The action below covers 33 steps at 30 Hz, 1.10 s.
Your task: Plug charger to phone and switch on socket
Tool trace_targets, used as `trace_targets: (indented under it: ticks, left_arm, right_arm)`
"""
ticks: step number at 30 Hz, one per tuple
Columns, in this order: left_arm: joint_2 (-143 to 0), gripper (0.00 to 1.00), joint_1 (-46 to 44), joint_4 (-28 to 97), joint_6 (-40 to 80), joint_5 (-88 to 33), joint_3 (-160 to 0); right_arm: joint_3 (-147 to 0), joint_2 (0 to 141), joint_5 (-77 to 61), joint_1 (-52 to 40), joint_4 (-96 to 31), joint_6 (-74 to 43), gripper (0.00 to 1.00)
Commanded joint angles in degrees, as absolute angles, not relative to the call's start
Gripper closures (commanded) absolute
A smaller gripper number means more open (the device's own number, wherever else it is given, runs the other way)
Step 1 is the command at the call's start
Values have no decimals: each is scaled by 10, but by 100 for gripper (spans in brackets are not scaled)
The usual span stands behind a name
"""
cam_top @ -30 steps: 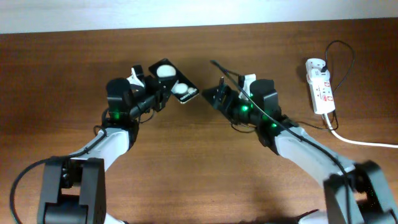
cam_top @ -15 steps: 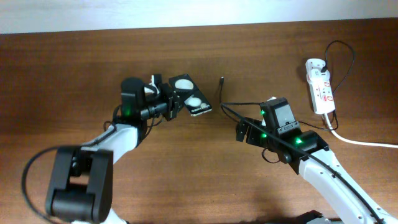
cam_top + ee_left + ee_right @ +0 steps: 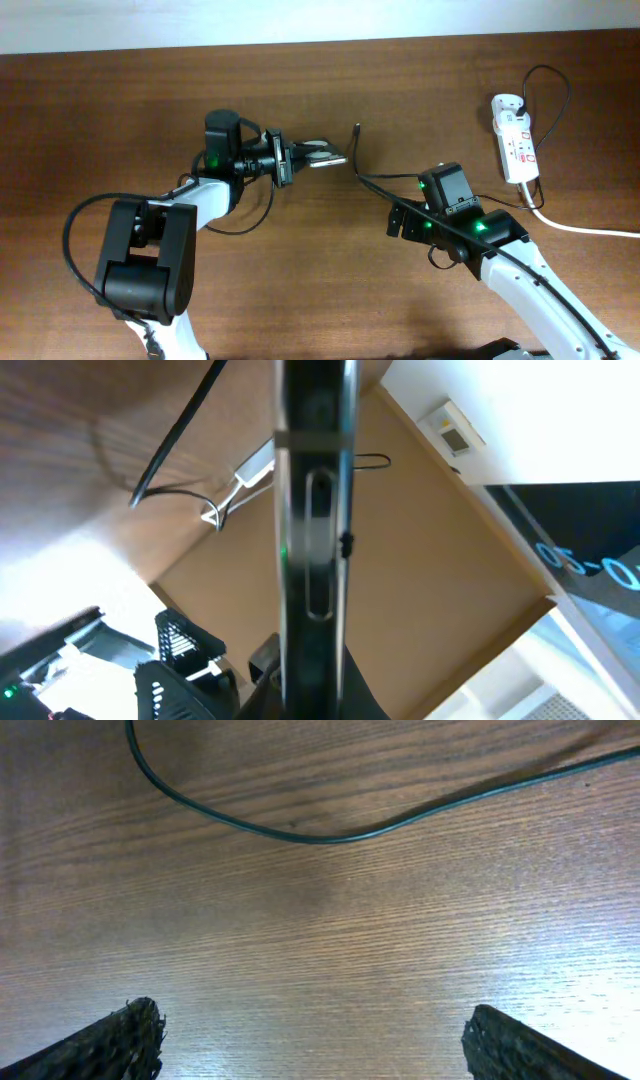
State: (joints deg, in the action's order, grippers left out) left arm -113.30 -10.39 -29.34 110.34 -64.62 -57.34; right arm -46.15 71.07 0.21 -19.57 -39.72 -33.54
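Note:
Next, I close my right gripper on the part (image 3: 356,138) just behind the charger cable's plug, leaving it sticking out past my fingers.
My left gripper (image 3: 288,160) is shut on the phone (image 3: 322,155), held on edge above the table. In the left wrist view the phone (image 3: 312,510) fills the middle as a dark edge-on slab. The charger cable (image 3: 375,180) lies on the table, its plug tip (image 3: 357,128) just right of the phone and apart from it. My right gripper (image 3: 398,218) is open and empty, below the cable. The right wrist view shows the cable (image 3: 300,832) curving over bare wood beyond my open fingers (image 3: 312,1040). The socket (image 3: 514,138) lies at the far right with a white adapter plugged in.
The socket's thick white cord (image 3: 590,229) runs off to the right edge. The black cable loops near the socket (image 3: 556,85). The table's back edge meets a white wall along the top.
My left gripper turned the phone from flat to edge-on and moved it right. My right gripper let go of the cable and pulled back toward the front; the plug tip now lies on the table.

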Motion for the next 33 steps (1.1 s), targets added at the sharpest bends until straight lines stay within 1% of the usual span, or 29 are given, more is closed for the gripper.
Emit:
trace_targets:
  ticks: [1, 33]
  left_arm:
    - [-1134, 100, -103, -299, 1141, -684, -588]
    - [-1134, 100, -100, -296, 1141, -697, -588]
  right_arm:
    - [-460, 709, 11, -194, -399, -330, 1]
    - [-460, 709, 11, -194, -399, -330, 1]
